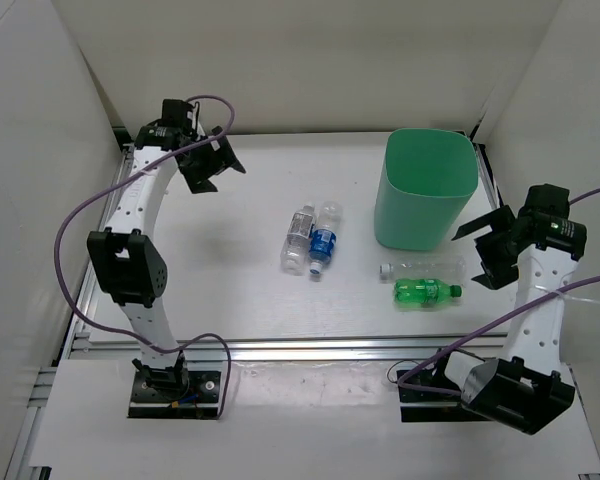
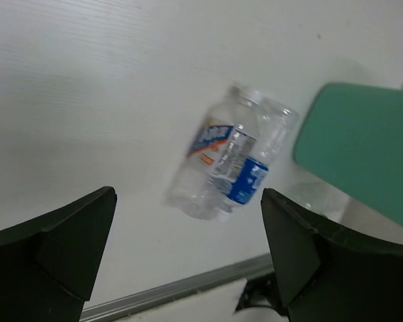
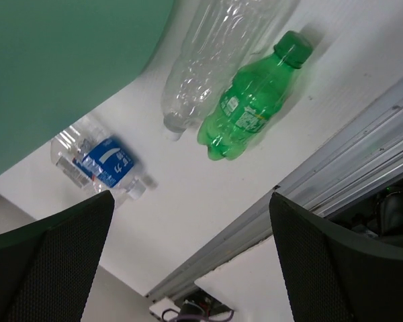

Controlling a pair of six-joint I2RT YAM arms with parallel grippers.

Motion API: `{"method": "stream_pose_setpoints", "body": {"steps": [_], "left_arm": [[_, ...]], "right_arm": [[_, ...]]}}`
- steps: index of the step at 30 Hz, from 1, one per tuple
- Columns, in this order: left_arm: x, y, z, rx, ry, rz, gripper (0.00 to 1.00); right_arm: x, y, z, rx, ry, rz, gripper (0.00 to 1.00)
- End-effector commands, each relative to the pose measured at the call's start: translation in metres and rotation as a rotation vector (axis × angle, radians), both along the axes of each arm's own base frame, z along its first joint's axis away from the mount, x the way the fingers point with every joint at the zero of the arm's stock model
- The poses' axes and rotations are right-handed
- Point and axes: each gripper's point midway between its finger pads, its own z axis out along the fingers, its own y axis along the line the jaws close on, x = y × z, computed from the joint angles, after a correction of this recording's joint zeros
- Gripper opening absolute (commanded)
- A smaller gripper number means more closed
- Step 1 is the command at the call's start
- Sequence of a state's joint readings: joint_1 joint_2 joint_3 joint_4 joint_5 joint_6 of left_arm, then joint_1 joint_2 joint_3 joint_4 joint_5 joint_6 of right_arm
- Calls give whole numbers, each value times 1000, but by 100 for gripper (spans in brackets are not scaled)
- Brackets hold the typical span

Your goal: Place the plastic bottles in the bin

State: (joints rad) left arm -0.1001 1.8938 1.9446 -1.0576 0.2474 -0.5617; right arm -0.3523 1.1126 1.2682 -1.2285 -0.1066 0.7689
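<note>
My left gripper needs to next go to the bottle with the pale label, beside the one with the blue label, and close on the bottle's label (image 1: 300, 228) (image 2: 219, 150).
The mint-green bin (image 1: 420, 212) stands upright at the back right. Two clear bottles lie side by side at mid-table: the pale-label one (image 1: 299, 238) and the blue-label one (image 1: 323, 241). The plain clear white-capped bottle (image 1: 426, 267) and the green bottle (image 1: 427, 291) lie just in front of the bin. My left gripper (image 1: 212, 170) is open and empty at the back left, well away from the bottles. My right gripper (image 1: 486, 250) is open and empty, to the right of the bin, above the green bottle (image 3: 252, 111) and clear bottle (image 3: 208, 60).
White walls enclose the table on three sides. A metal rail (image 1: 310, 348) runs along the near edge, with both arm bases in front of it. The left wrist view shows the pale-label bottle (image 2: 215, 157), the blue-label bottle (image 2: 258, 169) and the bin (image 2: 363, 154).
</note>
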Motion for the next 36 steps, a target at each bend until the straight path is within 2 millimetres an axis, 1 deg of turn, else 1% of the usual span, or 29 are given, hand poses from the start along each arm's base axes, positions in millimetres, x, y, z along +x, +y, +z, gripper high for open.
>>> {"method": "stream_pose_setpoints", "body": {"steps": [1,2,3,4,5,6,7,9,10,11,12,13,14,17,19,20,21,23,24,25,26,27,28,29,31,32,34,35,36], "left_arm": [[4,-41,-10,-272,10,-176,100],[9,-46,-15,-301,8,-197,100],[21,-52,-2,-308,-29,-202,100],[33,-54,-17,-315,-1,-189,100],[41,-59,-19,-308,-8,-197,100],[50,-67,-6,-315,-33,-204,100],[61,-66,-27,-310,9,-179,100],[69,-82,-38,-318,12,-210,100],[73,-81,-41,-310,13,-192,100],[75,-88,-46,-260,0,-184,100],[74,-89,-52,-226,0,-187,100],[78,-92,-47,-200,-43,-197,100],[78,-95,-49,-180,-50,-206,100],[74,-107,-70,-216,9,-227,100],[63,-129,-69,-255,8,-314,100],[64,-129,-76,-248,14,-324,100],[54,-140,-73,-275,28,-367,100],[46,-147,-77,-289,42,-407,100],[41,-154,-77,-292,35,-442,100],[40,-157,-71,-314,30,-458,100],[43,-162,-65,-342,-1,-481,100],[45,-167,-50,-381,-24,-480,100],[44,-172,-43,-421,-32,-499,100],[48,-174,-35,-430,-64,-496,100],[49,-172,-22,-434,-67,-453,100],[45,-171,-26,-434,-50,-449,100],[41,-173,-17,-459,-53,-453,100],[36,-174,-20,-480,-26,-455,100],[30,-173,-31,-486,20,-435,100]], "right_arm": [[15,14,15,52,-85,112,100],[17,18,11,69,-83,152,100],[19,21,9,92,-76,173,100],[19,25,5,113,-68,193,100],[20,27,5,128,-67,213,100],[20,26,2,127,-61,221,100],[20,28,3,135,-64,225,100],[23,29,11,113,-92,257,100],[27,33,15,106,-108,281,100],[27,33,18,96,-118,291,100],[28,35,20,93,-126,302,100],[31,34,26,75,-155,312,100],[31,34,26,75,-155,312,100],[30,34,31,61,-173,323,100],[30,34,31,61,-173,323,100],[30,32,30,53,-169,319,100],[30,32,30,53,-169,318,100],[29,31,31,39,-173,314,100],[30,31,29,39,-173,314,100],[29,31,31,35,-183,314,100],[27,31,28,39,-173,314,100],[27,31,28,39,-173,314,100],[27,31,28,39,-173,314,100],[29,31,28,35,-181,314,100],[28,31,25,40,-172,313,100],[28,31,25,40,-172,313,100],[27,33,23,52,-167,317,100],[29,32,24,48,-175,318,100],[29,34,24,56,-179,322,100]]}}
